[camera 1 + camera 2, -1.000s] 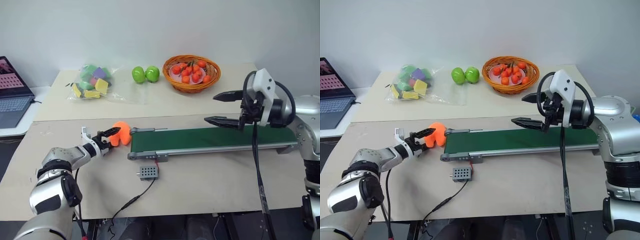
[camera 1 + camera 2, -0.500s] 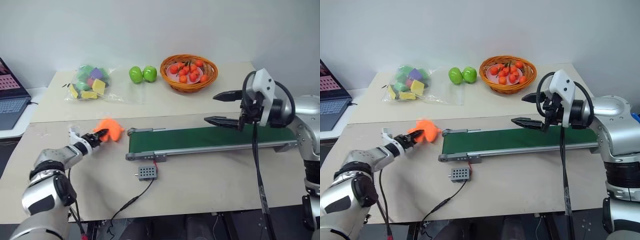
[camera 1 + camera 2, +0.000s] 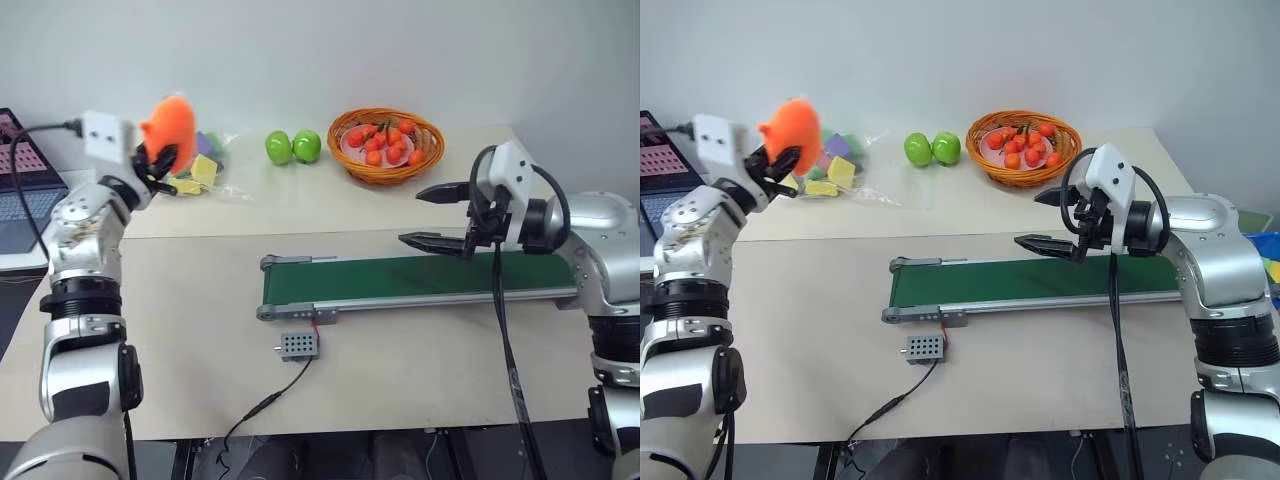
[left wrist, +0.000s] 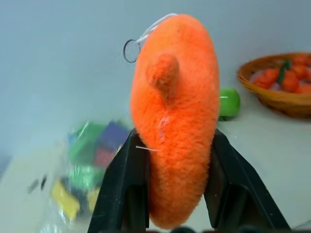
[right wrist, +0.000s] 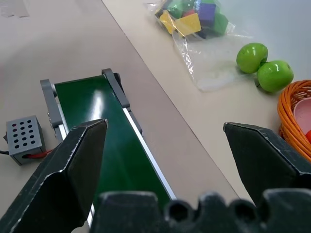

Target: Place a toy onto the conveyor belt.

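Observation:
The orange toy will leave my left gripper on the conveyor belt's end (image 3: pixel 337 279) near the small grey box.
The bright orange toy (image 3: pixel 168 125) is up in the air at the far left, well above the table, with my left gripper (image 3: pixel 156 158) shut on it. In the left wrist view the toy (image 4: pixel 177 116) bulges between the two black fingers (image 4: pixel 125 187). The dark green conveyor belt (image 3: pixel 420 277) lies across the middle of the near table, off to the right of and below the toy. My right gripper (image 3: pixel 425 215) hovers open over the belt's right part with nothing between its fingers; the right wrist view looks down on the belt (image 5: pixel 104 138).
A bag of coloured blocks (image 3: pixel 195 165), two green apples (image 3: pixel 292 147) and a basket of small orange fruits (image 3: pixel 384 145) sit on the far table. A small grey box (image 3: pixel 297 346) with a cable lies in front of the belt. A laptop (image 3: pixel 15 190) is at the left edge.
My left gripper closed on the toy beside the belt's left end and has lifted it high and to the left, rolling the wrist. The right gripper stayed over the belt.

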`<state>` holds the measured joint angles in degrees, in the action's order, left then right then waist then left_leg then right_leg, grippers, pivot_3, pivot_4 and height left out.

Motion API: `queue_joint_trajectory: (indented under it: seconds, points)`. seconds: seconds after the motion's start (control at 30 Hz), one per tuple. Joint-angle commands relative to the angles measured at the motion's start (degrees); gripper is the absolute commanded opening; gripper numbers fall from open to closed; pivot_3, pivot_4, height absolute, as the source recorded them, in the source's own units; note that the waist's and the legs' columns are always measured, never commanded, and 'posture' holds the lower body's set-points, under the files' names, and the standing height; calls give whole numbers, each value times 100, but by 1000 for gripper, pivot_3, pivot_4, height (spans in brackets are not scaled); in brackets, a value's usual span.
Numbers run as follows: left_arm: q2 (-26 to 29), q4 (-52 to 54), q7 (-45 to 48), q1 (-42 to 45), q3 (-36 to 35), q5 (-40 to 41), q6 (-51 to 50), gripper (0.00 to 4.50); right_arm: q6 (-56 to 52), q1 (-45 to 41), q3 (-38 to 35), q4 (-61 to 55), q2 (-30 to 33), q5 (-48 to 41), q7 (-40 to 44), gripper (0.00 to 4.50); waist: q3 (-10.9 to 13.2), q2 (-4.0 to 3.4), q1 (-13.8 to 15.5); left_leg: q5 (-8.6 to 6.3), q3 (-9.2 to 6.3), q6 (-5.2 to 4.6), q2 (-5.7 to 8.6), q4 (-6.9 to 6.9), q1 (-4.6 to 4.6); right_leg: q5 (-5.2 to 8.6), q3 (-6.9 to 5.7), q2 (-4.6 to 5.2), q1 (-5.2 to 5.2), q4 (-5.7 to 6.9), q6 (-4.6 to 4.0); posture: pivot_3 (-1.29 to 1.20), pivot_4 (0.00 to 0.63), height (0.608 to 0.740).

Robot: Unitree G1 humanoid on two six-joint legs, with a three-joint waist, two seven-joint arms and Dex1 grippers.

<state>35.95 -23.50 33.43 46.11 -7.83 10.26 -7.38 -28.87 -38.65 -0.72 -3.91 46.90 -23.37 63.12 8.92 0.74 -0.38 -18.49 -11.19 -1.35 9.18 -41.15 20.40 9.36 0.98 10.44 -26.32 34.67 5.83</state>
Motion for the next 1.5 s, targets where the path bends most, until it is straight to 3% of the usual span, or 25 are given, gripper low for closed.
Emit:
queue_joint_trajectory:
  seconds: [0.03, 0.13, 0.2, 0.37, 0.5, 0.7, 1.03, 1.13, 1.33, 1.5]
  points:
    - [135, 1336, 365, -233, 588, -497, 690, 1400, 128, -73, -238, -117, 110, -23, -31, 4500, 0, 0, -34, 0, 0, 0, -1, 0, 3, 0, 0, -1, -2, -3, 0, 0, 150, 740]
    - [242, 1933, 705, -474, 1094, -909, 1314, 1400, 153, 12, -306, -134, 187, 10, -57, 4500, 0, 0, -50, 0, 6, 0, -5, 9, 0, -3, 0, -2, -3, -11, -3, 0, 150, 740]
    - [609, 2009, 996, -535, 1566, -1592, 2394, 1400, 156, 38, -359, -142, 241, 15, -84, 4500, 0, 0, -56, 0, 11, 0, -7, 13, -2, -4, 0, -3, -3, -13, -4, 0, 150, 740]
    - [756, 1701, 1148, -644, 2103, -2073, 3810, 1400, 173, 96, -435, -145, 283, 24, -130, 4500, 0, -3, -24, 1, 24, 0, -10, 20, -10, -14, 3, -7, -1, -55, -10, 0, 150, 740]
    - [895, 1200, 853, -660, 2467, -2959, 4971, 1400, 141, 183, -504, -210, 299, 30, -250, 4500, 0, -3, -24, 0, 27, -1, -10, 21, -12, -15, 3, -7, 2, -58, -8, 0, 150, 740]
    - [825, 777, 225, -590, 2738, -4094, 5583, 1400, 72, 361, -597, -387, 332, -44, -356, 4500, 0, -3, -17, 1, 34, -2, -9, 21, -9, -18, 2, -8, 2, -57, -4, 0, 150, 740]
    - [601, 424, -116, -517, 2975, -4469, 5835, 1400, -25, 425, -667, -526, 422, -108, -439, 4500, 0, -2, -22, 0, 35, -3, -9, 21, -9, -20, 2, -8, 3, -54, -1, 0, 150, 740]
    - [614, 335, 37, -544, 3034, -4308, 5841, 2069, -27, 419, -662, -516, 435, -112, -440, 4500, 0, -2, -24, 0, 35, -3, -10, 20, -9, -20, 2, -8, 3, -55, -1, 0, 150, 740]
    - [707, 459, 525, -522, 3008, -3759, 5711, 4220, -213, 351, -672, -518, 481, -200, -381, 4500, 0, -2, -24, 0, 32, -4, -9, 20, -9, -20, 2, -7, 3, -54, -1, 0, 150, 740]
    - [776, 544, 1242, -407, 2876, -2913, 5158, 4371, -160, 353, -691, -473, 553, -168, -303, 4500, 0, -2, -27, 0, 30, -4, -9, 20, -9, -20, 2, -7, 2, -52, -1, 0, 150, 740]
